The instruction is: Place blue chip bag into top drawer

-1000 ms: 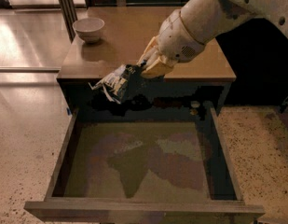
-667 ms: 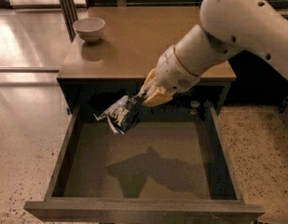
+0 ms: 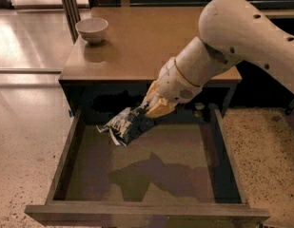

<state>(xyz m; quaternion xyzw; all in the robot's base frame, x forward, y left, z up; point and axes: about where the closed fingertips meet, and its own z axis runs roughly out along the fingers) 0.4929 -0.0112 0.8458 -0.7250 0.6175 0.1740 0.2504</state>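
I need to use my gripper to set the blue chip bag, now hanging above the open top drawer, down on the drawer's bottom just behind the middle of the front board [image 3: 151, 179].
The blue chip bag [image 3: 126, 124] is a dark, wrinkly foil bag with white lettering. It hangs tilted above the open top drawer [image 3: 142, 210], high over its olive-brown floor. My gripper [image 3: 147, 109] is shut on the bag's right end and holds it well above the drawer's floor, in front of the cabinet. My white arm reaches in from the upper right. The drawer is pulled far out toward the camera.
A small white bowl [image 3: 92, 29] stands on the back left corner of the brown cabinet top [image 3: 137, 42]. Speckled floor lies to both sides of the drawer. A dark post stands behind the bowl.
My gripper has moved with the bag from the cabinet top's front edge out over the drawer. The arm has come forward with it.
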